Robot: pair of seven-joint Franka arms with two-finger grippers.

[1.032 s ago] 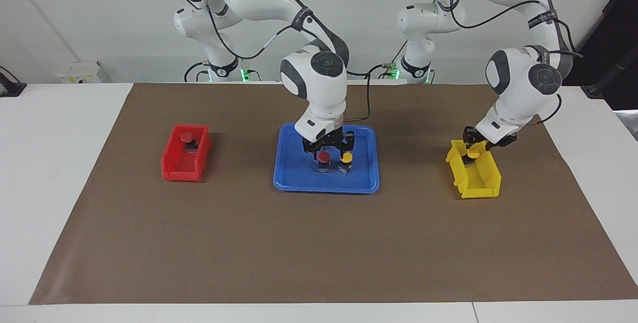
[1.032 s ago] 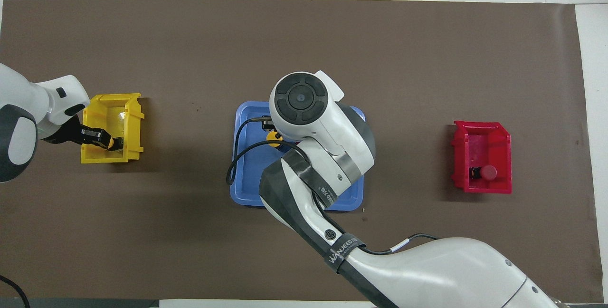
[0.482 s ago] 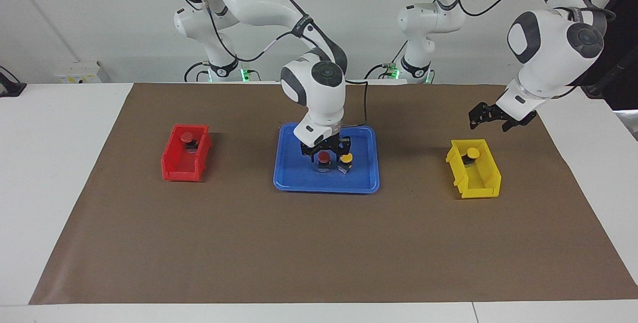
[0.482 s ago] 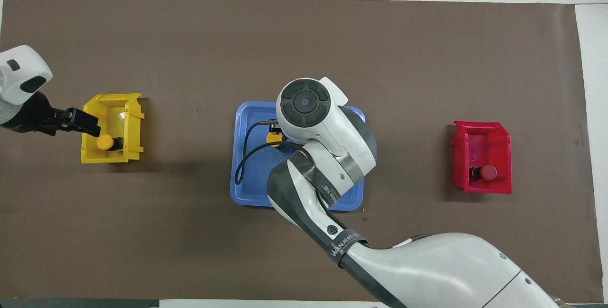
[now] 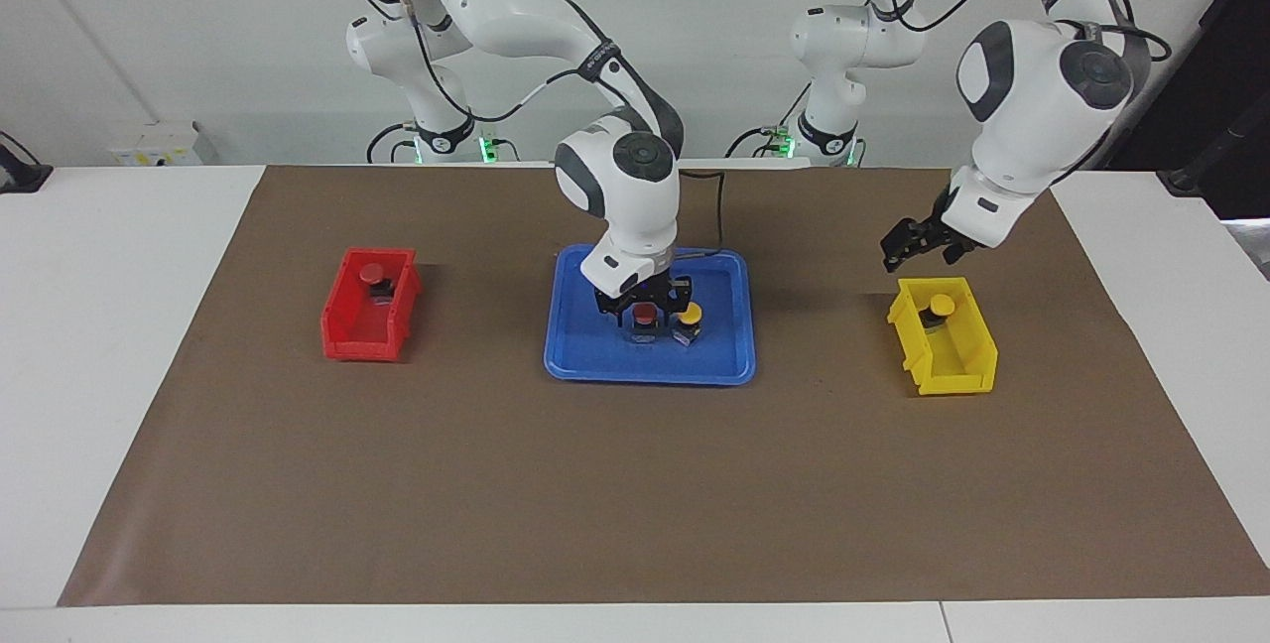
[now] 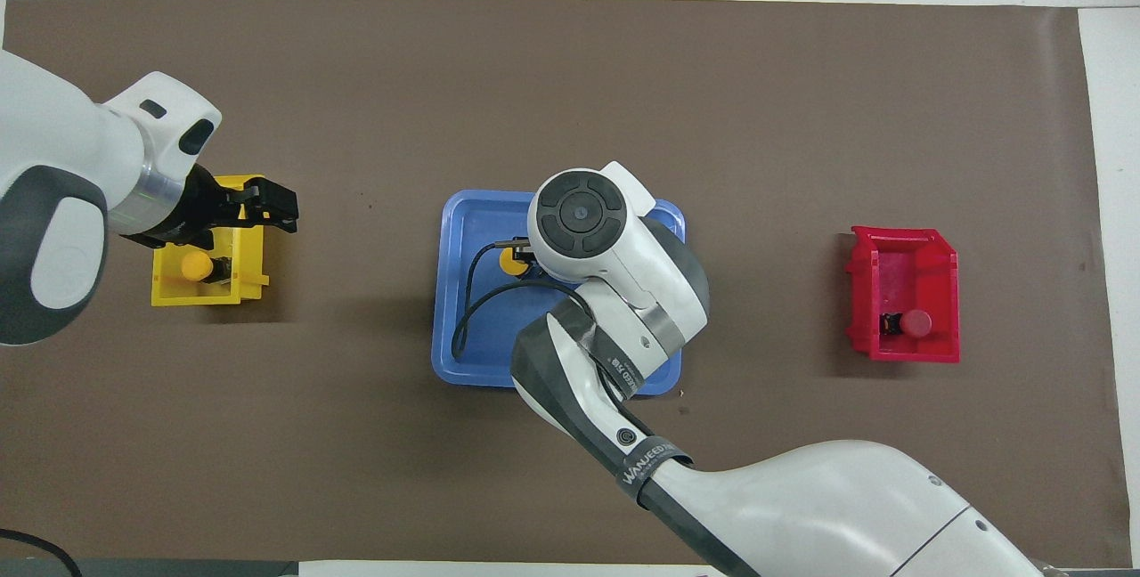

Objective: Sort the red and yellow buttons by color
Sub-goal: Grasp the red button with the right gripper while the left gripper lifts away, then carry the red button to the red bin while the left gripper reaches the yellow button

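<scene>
The left gripper should close on the yellow button in the blue tray (image 6: pixel 513 262), as the other yellow button is already lying in the yellow bin.
A red button (image 5: pixel 645 312) and a yellow button (image 5: pixel 692 313) stand side by side in the blue tray (image 5: pixel 575 355). My right gripper (image 5: pixel 644 306) is open and low over the tray, with a finger on each side of the red button. In the overhead view the right arm's hand hides the red button, and only the yellow button (image 6: pixel 512 262) shows. A second yellow button (image 5: pixel 941 305) lies in the yellow bin (image 5: pixel 952 375). A second red button (image 5: pixel 371 273) lies in the red bin (image 5: pixel 362 340). My left gripper (image 5: pixel 906 250) is open and empty above the yellow bin's edge.
The brown mat (image 5: pixel 635 484) covers the table. The yellow bin (image 6: pixel 209 292) is toward the left arm's end and the red bin (image 6: pixel 904 345) toward the right arm's end, with the blue tray (image 6: pixel 463 328) between them.
My left gripper let go of the yellow button in the yellow bin, rose, and swung toward the tray. My right gripper sank lower around the red button.
</scene>
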